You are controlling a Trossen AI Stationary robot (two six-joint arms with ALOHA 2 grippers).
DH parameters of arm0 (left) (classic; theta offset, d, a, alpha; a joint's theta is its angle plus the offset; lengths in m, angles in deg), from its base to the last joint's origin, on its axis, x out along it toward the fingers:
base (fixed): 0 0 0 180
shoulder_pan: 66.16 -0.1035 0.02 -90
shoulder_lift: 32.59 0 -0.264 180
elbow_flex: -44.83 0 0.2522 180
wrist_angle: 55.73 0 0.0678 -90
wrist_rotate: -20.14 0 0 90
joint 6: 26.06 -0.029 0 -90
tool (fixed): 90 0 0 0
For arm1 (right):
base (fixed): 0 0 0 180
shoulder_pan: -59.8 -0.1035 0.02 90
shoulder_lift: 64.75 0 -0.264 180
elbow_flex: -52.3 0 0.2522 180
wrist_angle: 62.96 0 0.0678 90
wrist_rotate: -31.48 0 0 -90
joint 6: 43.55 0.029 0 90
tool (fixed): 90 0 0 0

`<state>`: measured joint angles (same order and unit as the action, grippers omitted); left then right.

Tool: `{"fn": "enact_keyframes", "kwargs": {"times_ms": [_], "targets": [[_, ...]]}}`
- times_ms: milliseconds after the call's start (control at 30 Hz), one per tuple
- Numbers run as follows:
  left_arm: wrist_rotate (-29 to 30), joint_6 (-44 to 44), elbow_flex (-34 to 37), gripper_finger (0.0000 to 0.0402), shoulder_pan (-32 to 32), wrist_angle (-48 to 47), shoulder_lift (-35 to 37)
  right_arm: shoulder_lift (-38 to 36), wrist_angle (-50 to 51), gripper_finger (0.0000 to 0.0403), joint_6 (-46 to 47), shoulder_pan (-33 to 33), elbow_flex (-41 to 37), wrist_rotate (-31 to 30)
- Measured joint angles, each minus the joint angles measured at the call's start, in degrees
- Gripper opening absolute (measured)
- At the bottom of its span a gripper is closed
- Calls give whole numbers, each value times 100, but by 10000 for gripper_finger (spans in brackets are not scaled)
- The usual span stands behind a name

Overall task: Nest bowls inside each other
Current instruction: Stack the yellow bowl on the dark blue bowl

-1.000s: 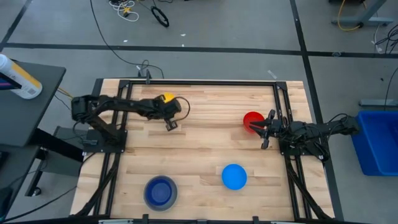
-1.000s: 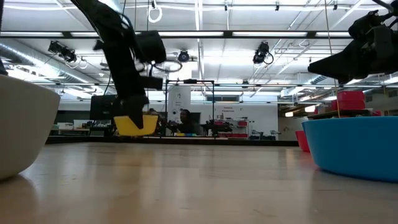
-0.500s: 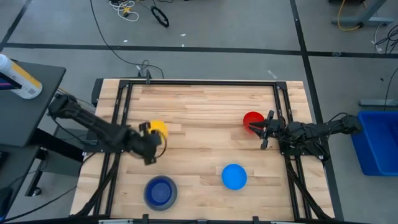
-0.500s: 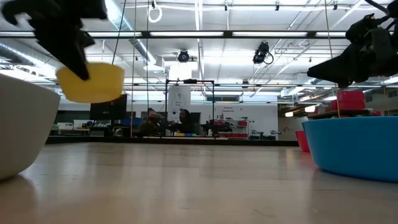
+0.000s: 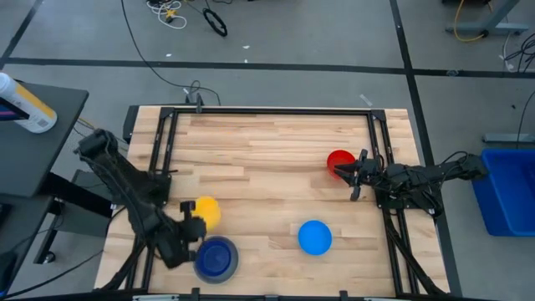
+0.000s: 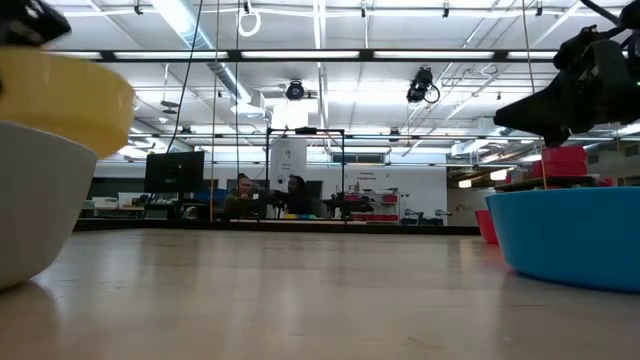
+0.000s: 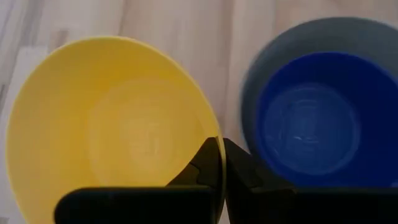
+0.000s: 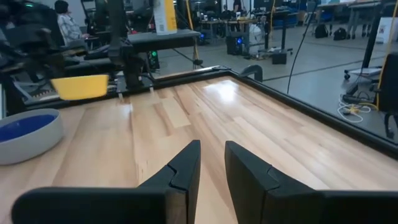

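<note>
My left gripper needs to drop the yellow bowl inside the dark blue bowl [image 5: 217, 258] [image 7: 311, 126] that sits in the grey one. The yellow bowl still hangs above the table.
My left gripper [image 5: 197, 223] is shut on the yellow bowl [image 5: 206, 210], which hangs above the table just beyond the grey bowl [image 5: 201, 266]. The dark blue bowl [image 5: 217, 256] sits nested inside the grey one near the front edge. In the low view the yellow bowl [image 6: 60, 95] hovers over the grey bowl [image 6: 30, 200]. The light blue bowl [image 5: 315, 237] rests upright on the table at the near right. The red bowl [image 5: 338, 160] stands right beside my right gripper [image 5: 355, 176], which is level with its fingers slightly open on nothing [image 8: 211, 149]. My left gripper holds the yellow bowl by its rim [image 7: 208, 127], on the side toward the grey bowl. One finger [image 7: 202, 163] is inside the bowl and the other [image 7: 242, 168] outside. The fingers slant down onto the rim. The bowl is lifted clear, its opening up.
Black frame rails [image 5: 267, 111] run along the table's far edge and both sides. Bare wood lies across the table's middle [image 5: 267, 184]. People and equipment show in the room beyond the far edge.
My left gripper has swung from the table's far left toward the near edge, turning as it went, and carried the yellow bowl clear of the table to just beside the grey bowl with the dark blue one inside.
</note>
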<state>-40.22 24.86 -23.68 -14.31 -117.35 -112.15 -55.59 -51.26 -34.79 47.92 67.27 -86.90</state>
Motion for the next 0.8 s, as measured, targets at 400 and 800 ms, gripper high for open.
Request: {"fn": "enact_keyframes", "kwargs": {"times_ms": [400,800], "targets": [[85,-339,-2287,5,462,-374,-1890,69,1,81,272,0,0,4],[-655,309,-2357,5,466,-297,-2191,222,2,82,259,2,0,14]]}}
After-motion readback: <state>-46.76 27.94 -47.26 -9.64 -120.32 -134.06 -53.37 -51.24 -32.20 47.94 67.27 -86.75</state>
